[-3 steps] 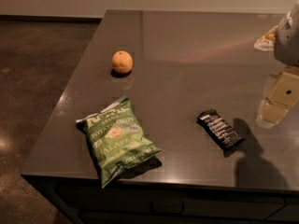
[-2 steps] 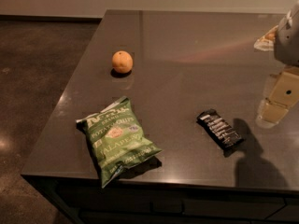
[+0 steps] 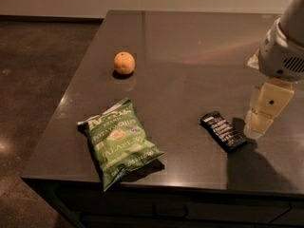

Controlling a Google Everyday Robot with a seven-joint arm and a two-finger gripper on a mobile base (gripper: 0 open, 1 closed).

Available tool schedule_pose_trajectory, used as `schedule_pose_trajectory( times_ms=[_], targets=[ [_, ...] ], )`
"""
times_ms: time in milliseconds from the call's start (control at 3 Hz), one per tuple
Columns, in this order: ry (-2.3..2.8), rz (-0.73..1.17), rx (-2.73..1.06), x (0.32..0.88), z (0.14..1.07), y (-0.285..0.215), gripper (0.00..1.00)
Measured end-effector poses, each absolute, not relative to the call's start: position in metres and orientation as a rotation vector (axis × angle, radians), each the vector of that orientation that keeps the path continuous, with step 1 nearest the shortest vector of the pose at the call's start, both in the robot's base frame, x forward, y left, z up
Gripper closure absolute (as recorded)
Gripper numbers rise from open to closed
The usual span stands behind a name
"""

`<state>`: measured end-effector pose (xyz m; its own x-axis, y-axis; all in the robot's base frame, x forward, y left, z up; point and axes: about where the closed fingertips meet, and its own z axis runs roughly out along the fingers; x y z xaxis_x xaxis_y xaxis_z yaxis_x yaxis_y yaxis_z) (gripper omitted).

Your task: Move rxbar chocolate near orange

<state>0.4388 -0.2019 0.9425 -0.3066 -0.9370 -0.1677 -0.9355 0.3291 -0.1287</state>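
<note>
The robot's gripper will next go to the middle of the rxbar chocolate point(image 3: 225, 133) and close there, across the bar's black wrapper.
The rxbar chocolate point(image 3: 223, 130), a small flat black wrapper with white lettering, lies on the dark table point(image 3: 190, 56) at the right front. The orange point(image 3: 124, 63) sits toward the far left of the table, well away from the bar. My gripper point(image 3: 259, 122) hangs at the right edge of the view, just right of the bar and slightly above the table surface, apart from the bar. The arm's white housing point(image 3: 285, 51) rises above it.
A green chip bag point(image 3: 118, 141) lies near the table's front left edge, left of the bar and in front of the orange. The table's left and front edges drop to a dark floor point(image 3: 33, 80).
</note>
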Motion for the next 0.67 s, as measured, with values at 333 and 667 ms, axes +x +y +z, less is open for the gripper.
schedule_pose_trajectory(
  times_ms=[333,667],
  targets=[
    [2.503,0.002,-1.587,0.437,0.917,-0.2,0.0],
    [2.588,-0.034,-1.493,0.435,0.891,-0.196,0.0]
  ],
)
